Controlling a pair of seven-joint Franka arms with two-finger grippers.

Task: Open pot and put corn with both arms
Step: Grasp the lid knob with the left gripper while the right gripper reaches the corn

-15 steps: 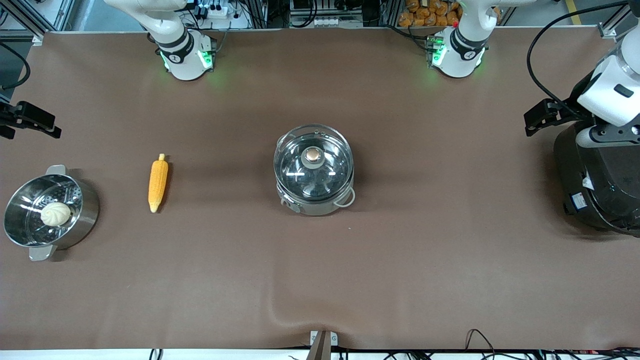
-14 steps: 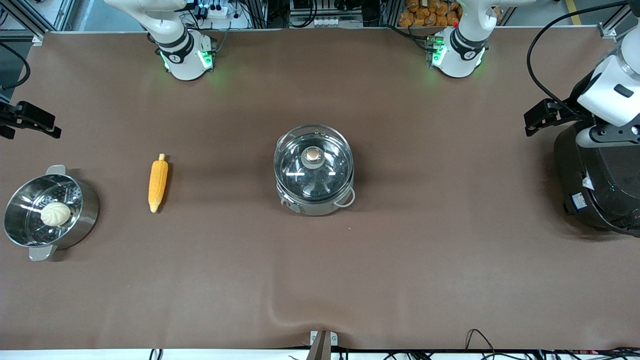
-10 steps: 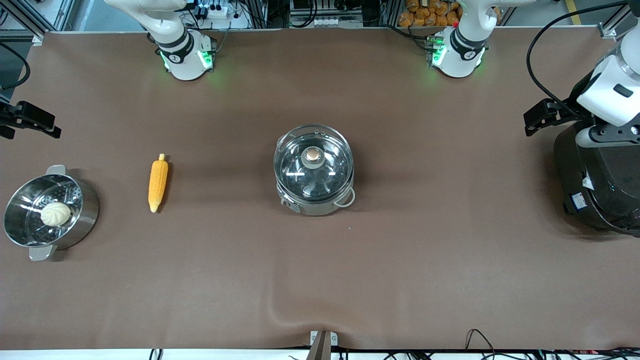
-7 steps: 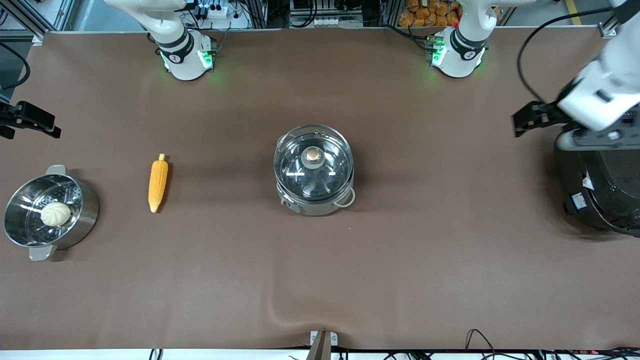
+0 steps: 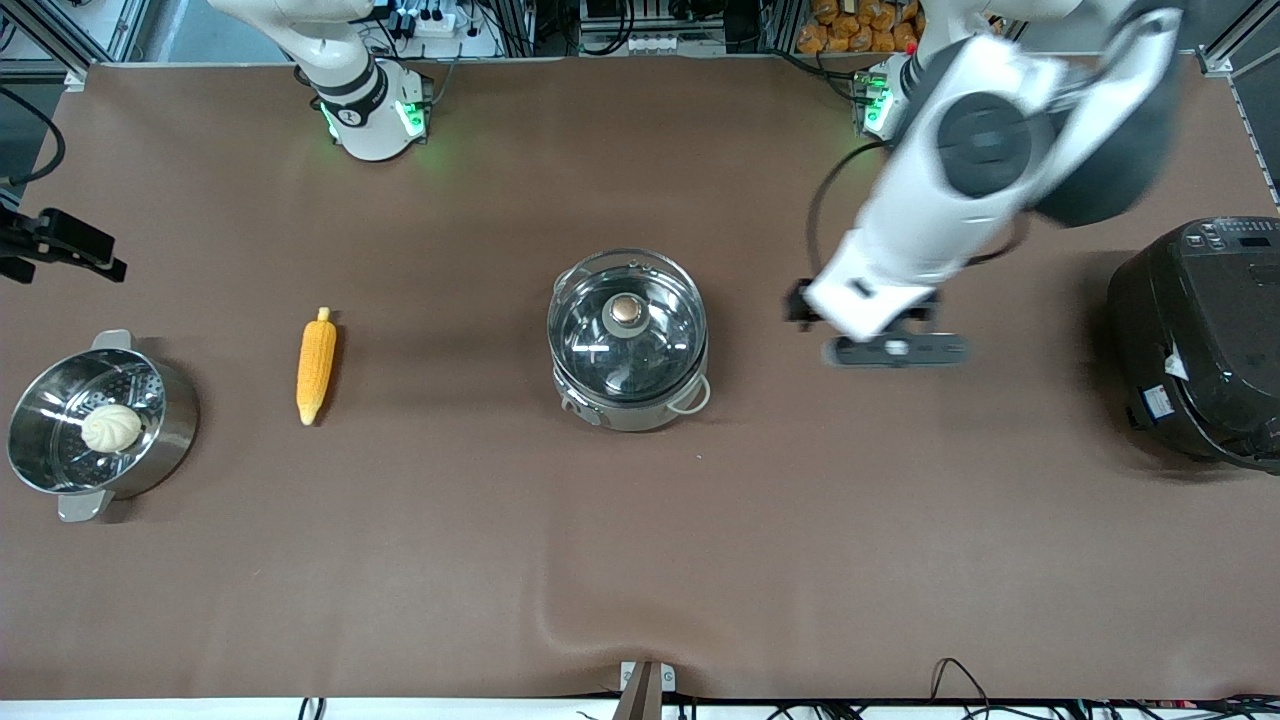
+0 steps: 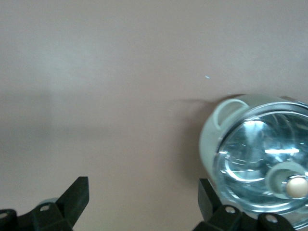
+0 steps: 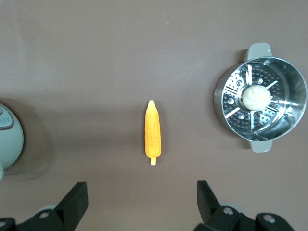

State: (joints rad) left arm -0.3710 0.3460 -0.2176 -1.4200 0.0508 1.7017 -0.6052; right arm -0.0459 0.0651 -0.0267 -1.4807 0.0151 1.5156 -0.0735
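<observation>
The glass lid's knob (image 5: 626, 310) (image 6: 297, 187) is the next thing for my left gripper to go to and close on, because the pot must be opened for the corn.
The pot (image 5: 628, 345) stands mid-table with its glass lid (image 5: 600, 350) on and the knob (image 5: 627, 311) up. It also shows in the left wrist view (image 6: 257, 159). The corn (image 5: 316, 365) lies on the table between the pot and the steamer pot, also in the right wrist view (image 7: 153, 132). My left gripper (image 5: 810, 310) is open and empty in the air over bare table beside the pot, toward the left arm's end; its fingers (image 6: 77, 199) are wide apart. My right gripper (image 5: 95, 255) is open and empty, high over the right arm's end; its fingers (image 7: 208, 199) frame the table near the corn.
A steel steamer pot (image 5: 165, 430) holding a white bun (image 5: 111, 427) stands at the right arm's end, also in the right wrist view (image 7: 288, 120). A large black cooker (image 5: 1195, 340) stands at the left arm's end. A fold in the brown mat (image 5: 560, 615) lies near the front edge.
My left arm has swung from over the black cooker toward the pot and now hangs beside it. The right arm has moved only slightly; the pot, lid and corn have not moved.
</observation>
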